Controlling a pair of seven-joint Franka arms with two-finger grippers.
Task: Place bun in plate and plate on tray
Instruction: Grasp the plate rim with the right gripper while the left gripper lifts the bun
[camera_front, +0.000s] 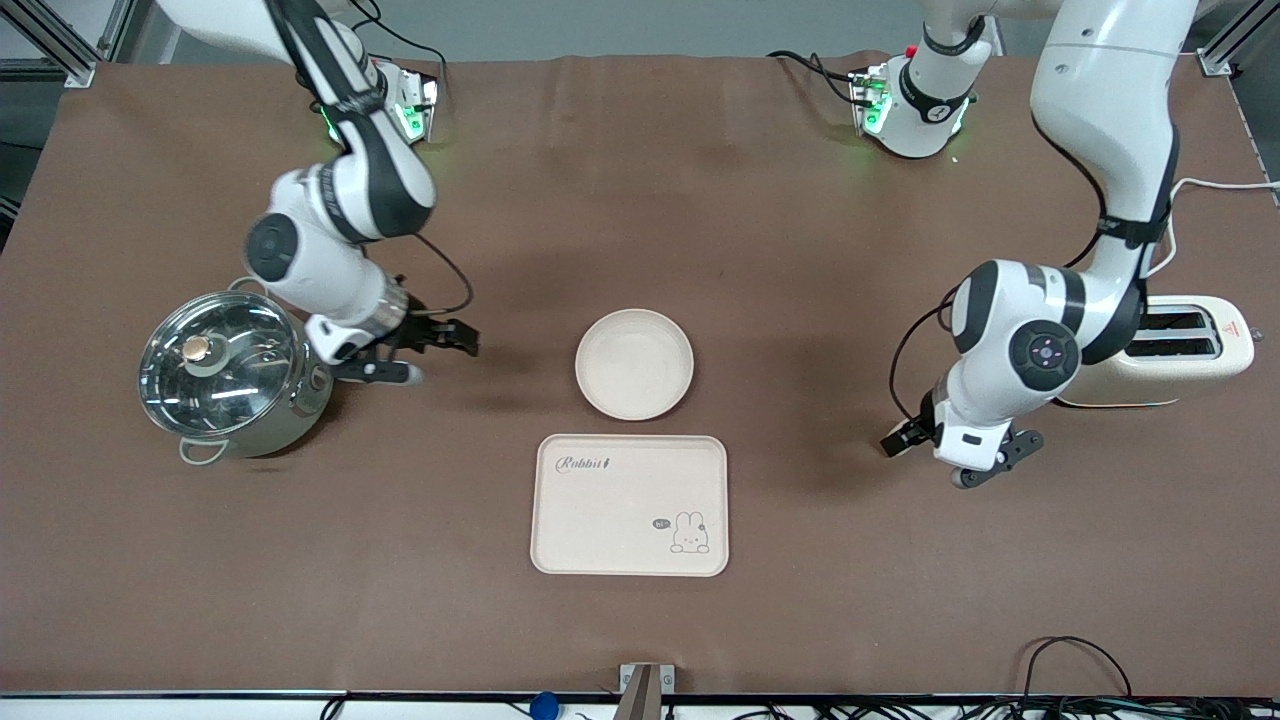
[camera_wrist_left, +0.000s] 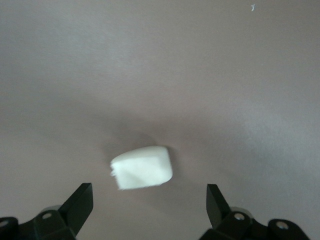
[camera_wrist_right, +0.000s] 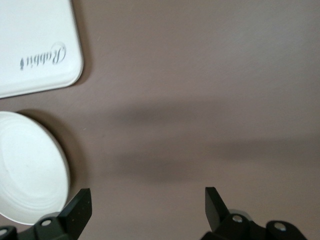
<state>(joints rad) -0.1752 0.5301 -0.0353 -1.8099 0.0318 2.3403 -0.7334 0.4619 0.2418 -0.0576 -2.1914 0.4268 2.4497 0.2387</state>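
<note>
The robot's right gripper needs to next move to the plate's rim (camera_front: 579, 347) (camera_wrist_right: 67, 185) on the side facing the pot and close there, to carry the plate to the tray.
The bun (camera_wrist_left: 142, 167) lies on the brown table, just ahead of my left gripper (camera_wrist_left: 150, 192), which is open and empty above it. In the front view the bun is hidden under the left gripper (camera_front: 960, 462), which hangs over the table near the toaster. The empty plate (camera_front: 634, 363) sits mid-table, with the Rabbit tray (camera_front: 628, 505) just nearer to the front camera. My right gripper (camera_front: 435, 358) is open and empty over bare table between the pot and the plate. Its wrist view (camera_wrist_right: 147, 197) shows the plate (camera_wrist_right: 25, 175) and a corner of the tray (camera_wrist_right: 35, 55).
A steel pot with a glass lid (camera_front: 225, 375) stands at the right arm's end of the table. A cream toaster (camera_front: 1180, 350) stands at the left arm's end, close beside the left arm. Cables lie along the table's front edge.
</note>
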